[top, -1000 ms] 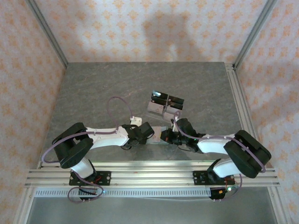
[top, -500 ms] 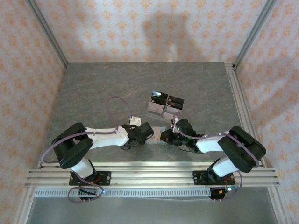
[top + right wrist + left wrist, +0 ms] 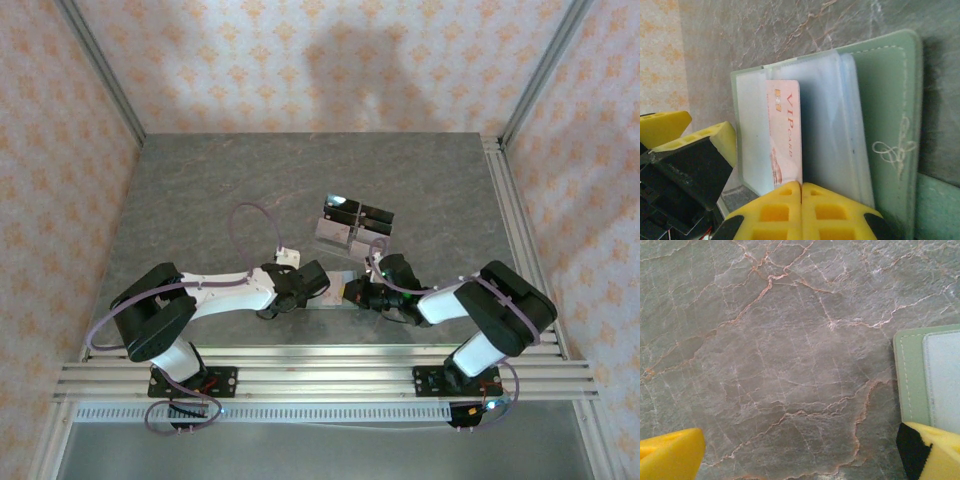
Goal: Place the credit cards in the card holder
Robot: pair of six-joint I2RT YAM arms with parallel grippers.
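Next, my right gripper puts the pale pink card down in the card holder's clear sleeve (image 3: pixel 326 289) (image 3: pixel 783 136) that is nearest my left gripper. The card now stands among the sleeves.
The card holder (image 3: pixel 890 110) is a sage-green wallet lying open on the marble table, its clear sleeves fanned out. A pale pink credit card (image 3: pixel 785 125) printed "VIP card" stands among the sleeves. My right gripper (image 3: pixel 801 186) is shut on that card's lower edge. My left gripper (image 3: pixel 800 460) is open just left of the wallet (image 3: pixel 912 375), its yellow fingertips (image 3: pixel 670 455) spread wide over bare table. From above, the wallet (image 3: pixel 338 281) lies between the left gripper (image 3: pixel 316 285) and the right gripper (image 3: pixel 354 292). More dark credit cards (image 3: pixel 365 214) sit in a stand behind.
A clear acrylic tiered stand (image 3: pixel 340 236) is just behind the wallet, mid-table. An aluminium rail (image 3: pixel 320 375) runs along the near edge and patterned walls enclose the table. The left gripper's fingers (image 3: pixel 715 142) sit close beside the wallet in the right wrist view.
The right arm's elbow has swung a little to the left. Both grippers stay at the wallet, almost where they were.
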